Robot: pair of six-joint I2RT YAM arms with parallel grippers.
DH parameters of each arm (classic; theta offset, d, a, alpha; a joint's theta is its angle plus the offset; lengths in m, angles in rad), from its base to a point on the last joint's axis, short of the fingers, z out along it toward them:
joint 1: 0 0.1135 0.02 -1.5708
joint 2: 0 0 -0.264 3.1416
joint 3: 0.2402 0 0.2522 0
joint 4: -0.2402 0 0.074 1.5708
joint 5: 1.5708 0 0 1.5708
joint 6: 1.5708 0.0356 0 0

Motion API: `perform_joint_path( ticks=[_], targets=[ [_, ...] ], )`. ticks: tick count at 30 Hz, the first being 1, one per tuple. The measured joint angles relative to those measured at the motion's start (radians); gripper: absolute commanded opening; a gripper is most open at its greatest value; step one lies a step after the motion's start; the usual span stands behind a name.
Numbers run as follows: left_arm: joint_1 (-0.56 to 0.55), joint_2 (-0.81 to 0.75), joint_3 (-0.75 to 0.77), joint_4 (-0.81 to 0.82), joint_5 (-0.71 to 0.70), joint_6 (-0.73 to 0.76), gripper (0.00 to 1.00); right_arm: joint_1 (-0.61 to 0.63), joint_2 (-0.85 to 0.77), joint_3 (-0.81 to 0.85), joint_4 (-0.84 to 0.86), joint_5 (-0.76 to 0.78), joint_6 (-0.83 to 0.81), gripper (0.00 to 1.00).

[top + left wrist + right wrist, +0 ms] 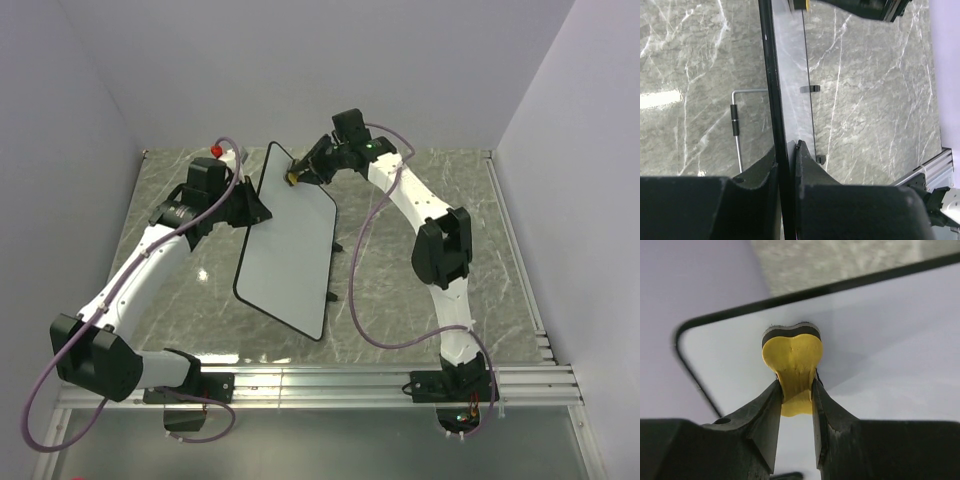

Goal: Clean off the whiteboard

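The yellow bone-shaped eraser will go down from my right gripper on the grey marble (pixel 391 259) next to the whiteboard's farther black foot.
The whiteboard (pixel 288 246) is a white board with a thin black rim, held tilted up off the table. No marks show on its face. My left gripper (pixel 252 208) is shut on its left edge; in the left wrist view the black rim (pixel 775 100) runs between my fingers (pixel 812 170). My right gripper (pixel 303 170) is shut on the yellow bone-shaped eraser (pixel 793 360), whose dark felt end presses the board's face (pixel 890 335) near its far rounded corner. The eraser also shows in the top view (pixel 292 177).
Grey marble tabletop (pixel 400 300) with walls at the back and sides. An aluminium rail (pixel 330 385) runs along the near edge. The board's wire stand (pixel 737 130) and small black feet (pixel 810 89) show in the left wrist view.
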Motion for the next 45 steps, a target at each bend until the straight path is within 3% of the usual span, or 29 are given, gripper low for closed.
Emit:
perform_joint_path(
  ticks=[7, 13, 17, 23, 25, 28, 31, 33, 36, 41, 45],
  targets=[
    [0.000, 0.024, 0.021, -0.004, -0.005, -0.010, 0.00, 0.000, -0.003, -0.028, 0.129, -0.030, 0.057, 0.00],
    [-0.001, 0.035, 0.039, -0.006, 0.012, -0.009, 0.00, -0.019, -0.196, -0.411, 0.292, 0.005, 0.044, 0.00],
    [-0.024, 0.050, 0.048, 0.014, 0.048, 0.017, 0.00, -0.061, -0.335, -0.639, 0.174, 0.142, -0.023, 0.00],
    [-0.029, 0.050, 0.048, 0.016, 0.066, 0.036, 0.00, -0.189, -0.456, -0.774, 0.000, 0.367, -0.141, 0.01],
    [-0.029, 0.050, 0.048, 0.016, 0.066, 0.036, 0.00, -0.219, -0.482, -0.832, -0.016, 0.418, -0.171, 0.09],
    [-0.029, 0.050, 0.048, 0.016, 0.061, 0.036, 0.00, -0.241, -0.506, -0.943, -0.025, 0.452, -0.205, 0.41],
    [-0.029, 0.050, 0.048, 0.014, 0.054, 0.034, 0.03, -0.258, -0.500, -1.024, -0.044, 0.462, -0.238, 0.56],
    [-0.030, 0.050, 0.050, 0.011, 0.045, 0.030, 0.10, -0.266, -0.496, -1.052, -0.048, 0.464, -0.260, 0.66],
    [-0.035, 0.053, 0.061, -0.005, 0.028, 0.027, 0.22, -0.273, -0.495, -1.059, -0.047, 0.466, -0.284, 0.76],
    [-0.045, 0.078, 0.100, -0.103, -0.071, 0.072, 0.40, -0.282, -0.496, -1.036, -0.057, 0.468, -0.321, 0.77],
    [-0.049, 0.089, 0.116, -0.175, -0.123, 0.090, 0.41, -0.291, -0.513, -0.986, -0.073, 0.468, -0.343, 0.78]
  ],
)
